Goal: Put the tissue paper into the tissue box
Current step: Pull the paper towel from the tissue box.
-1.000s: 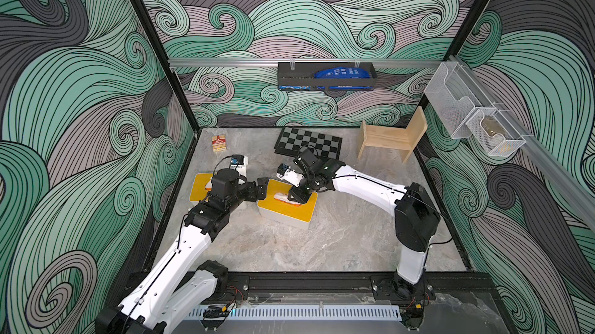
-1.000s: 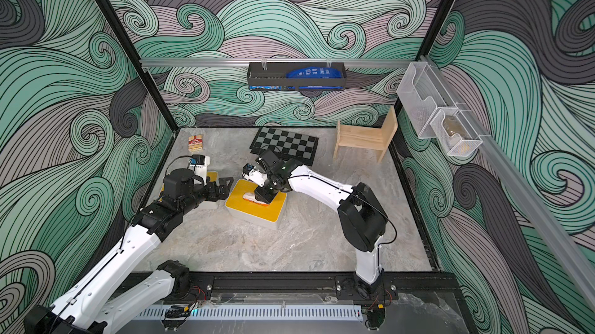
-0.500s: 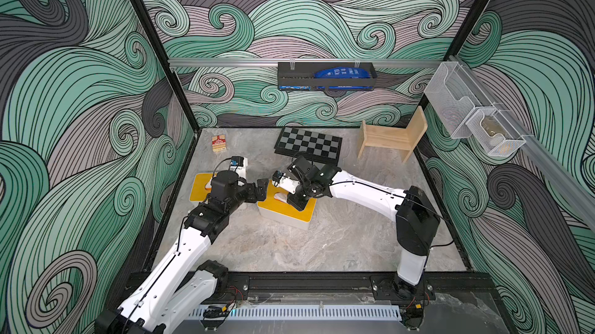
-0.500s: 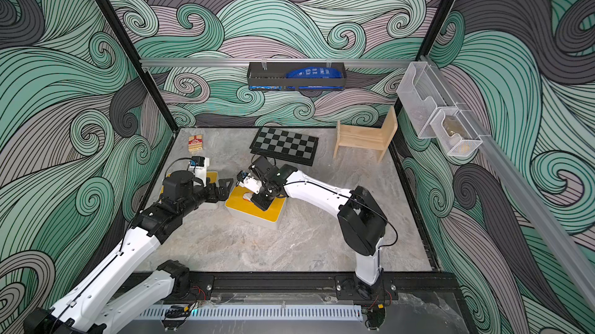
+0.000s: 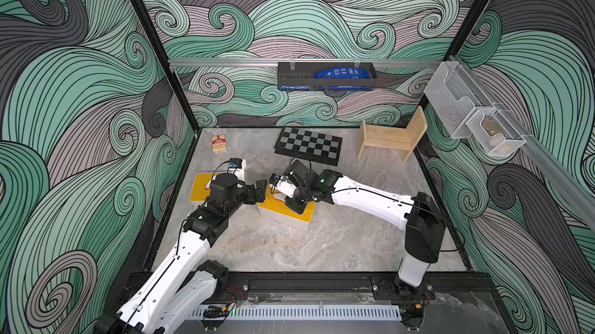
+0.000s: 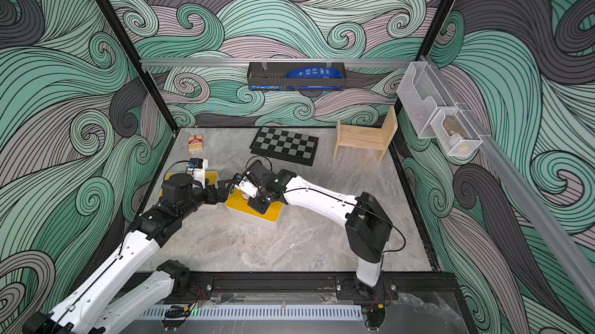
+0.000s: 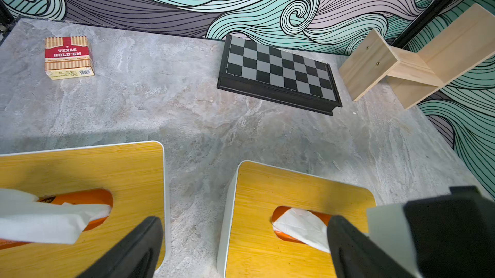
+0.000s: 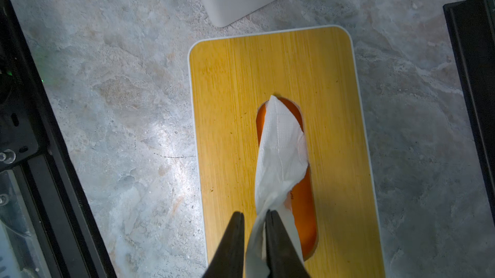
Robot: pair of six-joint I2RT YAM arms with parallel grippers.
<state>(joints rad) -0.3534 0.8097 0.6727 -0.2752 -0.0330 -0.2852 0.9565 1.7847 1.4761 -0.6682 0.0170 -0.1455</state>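
I can see the tissue paper lying twisted along the tissue box's slot, so I should open my right gripper, take the wider part (image 8: pixel 282 159) and pull it across the lid.
The tissue box (image 5: pixel 304 215) with the yellow wooden lid (image 8: pixel 227 102) stands mid-table. White tissue paper (image 8: pixel 281 142) sticks out of its orange slot, and its twisted end runs up to my right gripper (image 8: pixel 254 213). That gripper hangs over the lid (image 6: pixel 272 215), its jaws parted by a narrow gap. The tissue lies in the gap against one finger. My left gripper (image 7: pixel 241 250) is wide open and holds nothing. It hovers high over the gap between this box (image 7: pixel 267 183) and a second box.
A second yellow-lidded box (image 5: pixel 201 187) with its own tissue (image 7: pixel 40 220) stands at the left wall. A card pack (image 5: pixel 219 143), a chessboard (image 5: pixel 308 145) and a wooden shelf (image 5: pixel 391 137) lie at the back. The black frame rail (image 8: pixel 53 183) runs near the box.
My right gripper has shifted a little to the left along the lid and come lower over the slot. Its jaws closed and then parted slightly. The left arm has hardly moved.
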